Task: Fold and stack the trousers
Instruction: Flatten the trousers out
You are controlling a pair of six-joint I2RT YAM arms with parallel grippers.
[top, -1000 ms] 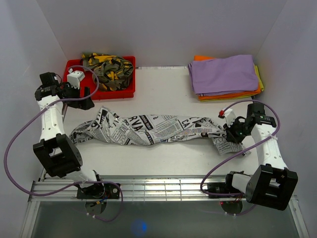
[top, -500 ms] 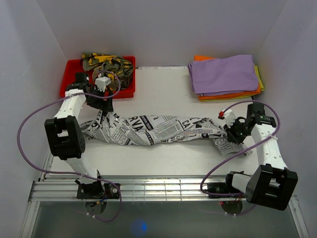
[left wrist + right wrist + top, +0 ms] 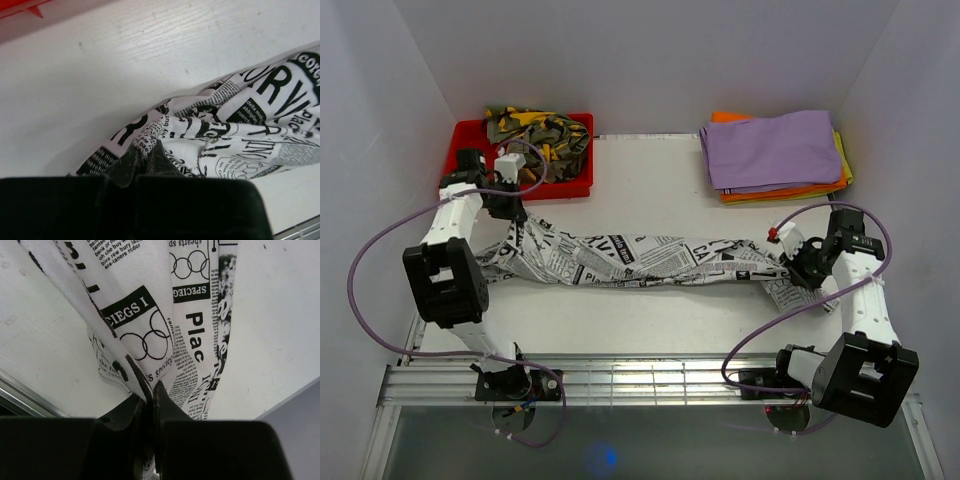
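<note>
Next, I release the end of the newspaper-print trousers with my left gripper on the white table [image 3: 472, 220] just in front of the red bin.
The newspaper-print trousers [image 3: 640, 260] lie stretched left to right across the white table. My left gripper [image 3: 517, 214] is shut on their left end; in the left wrist view a fold of printed cloth [image 3: 150, 135] is pinched between the dark fingers [image 3: 162, 160]. My right gripper [image 3: 790, 265] is shut on the right end, where cloth [image 3: 165, 355] hangs taut from between the closed fingertips [image 3: 160, 392]. The camouflage trousers [image 3: 538, 132] lie bunched in the red bin [image 3: 575, 185] at the back left.
A stack of folded purple, orange and yellow cloths [image 3: 775, 152] sits at the back right. White walls enclose the table on three sides. A metal rail [image 3: 640, 380] runs along the near edge between the arm bases.
My left arm swung from beside the red bin down onto the trousers' left end and shut on the cloth. The trousers are now pulled straighter. My right gripper kept its grip, shifting slightly.
</note>
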